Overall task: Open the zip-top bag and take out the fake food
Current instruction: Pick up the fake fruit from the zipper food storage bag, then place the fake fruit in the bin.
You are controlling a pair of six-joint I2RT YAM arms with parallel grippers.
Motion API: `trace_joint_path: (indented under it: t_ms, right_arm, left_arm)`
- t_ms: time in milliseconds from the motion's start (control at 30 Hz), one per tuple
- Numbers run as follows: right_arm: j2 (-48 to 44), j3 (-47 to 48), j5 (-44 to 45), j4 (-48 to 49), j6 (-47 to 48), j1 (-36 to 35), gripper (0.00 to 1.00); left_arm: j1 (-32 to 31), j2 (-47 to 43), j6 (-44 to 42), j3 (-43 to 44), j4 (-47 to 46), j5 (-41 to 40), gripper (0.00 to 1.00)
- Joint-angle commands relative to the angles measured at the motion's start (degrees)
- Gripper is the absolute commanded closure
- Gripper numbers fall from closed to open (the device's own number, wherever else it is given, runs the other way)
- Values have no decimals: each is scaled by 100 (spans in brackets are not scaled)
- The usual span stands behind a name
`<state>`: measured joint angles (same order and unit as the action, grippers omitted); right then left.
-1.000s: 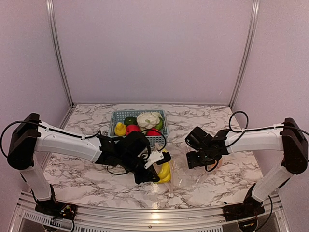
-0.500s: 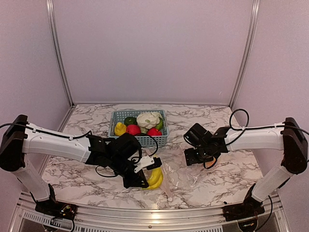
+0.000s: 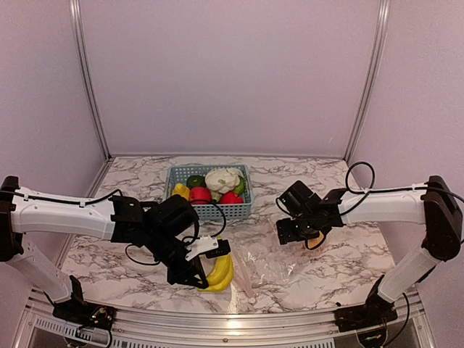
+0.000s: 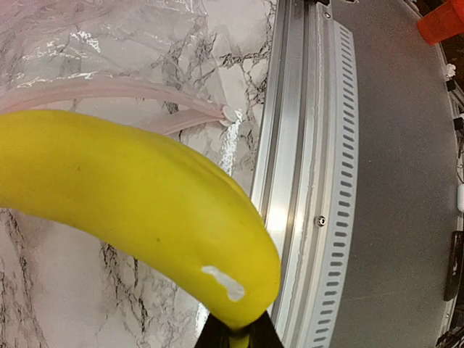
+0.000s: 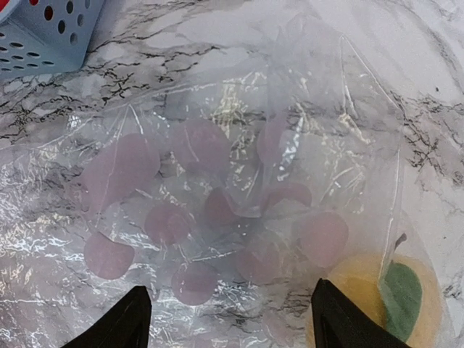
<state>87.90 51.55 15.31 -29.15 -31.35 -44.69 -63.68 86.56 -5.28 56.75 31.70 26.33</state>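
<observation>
I need to use my left gripper to set the yellow bananas down in the basket point(image 3: 196, 188) next to the cauliflower, on top of the red fake food.
My left gripper point(image 3: 197, 278) is shut on the stem end of the yellow bananas point(image 3: 220, 270) and holds them near the table's front edge, left of the bag. In the left wrist view the bananas point(image 4: 130, 196) fill the frame above my fingertips point(image 4: 217, 337). The clear zip-top bag point(image 3: 267, 264) lies flat on the table. My right gripper point(image 3: 292, 233) hovers open above the bag point(image 5: 232, 181), touching nothing. An orange fake fruit with a green leaf point(image 5: 395, 297) lies at the bag's edge; I cannot tell whether it is inside.
The light blue basket point(image 3: 239, 210) stands at the back middle, holding a cauliflower point(image 3: 222, 177), red, green and yellow fake food. The metal rail at the table's front edge point(image 4: 304, 181) is right beside the bananas. The bag's zipper strip point(image 4: 109, 90) lies to the right of them.
My left gripper has pulled the bananas out of the bag, leftward and toward the front edge. The bag has sunk flat on the table. My right gripper moved slightly back.
</observation>
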Motion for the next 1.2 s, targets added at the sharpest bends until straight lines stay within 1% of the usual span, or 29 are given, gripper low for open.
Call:
trace_joint_path:
  t_ms: [0, 200, 367, 533, 633, 800, 1033, 1167]
  right_arm:
    - [-147, 29, -75, 195, 115, 72, 26]
    - [-246, 25, -173, 295, 171, 88, 26]
    - [-331, 32, -212, 335, 222, 87, 26]
    - [-432, 129, -196, 330, 274, 95, 26]
    - [-460, 178, -195, 317, 297, 111, 26]
    - [-542, 223, -211, 289, 314, 152, 26]
    - [-606, 290, -196, 235, 315, 194, 26]
    - [-606, 367, -159, 137, 321, 205, 26]
  left_arm:
    - [35, -390, 164, -25, 353, 40, 100]
    - [40, -789, 473, -67, 354, -210, 100]
    - [110, -1110, 845, -61, 274, -586, 100]
    - [496, -1288, 976, 41, -75, -867, 100]
    - [893, -1247, 956, 147, -387, -1009, 100]
    - [1618, -842, 1008, 424, -1081, -1152, 100]
    - [2363, 303, 1240, 1013, -1858, -1371, 100]
    - [2732, 859, 1370, 1256, -2155, -1225, 100]
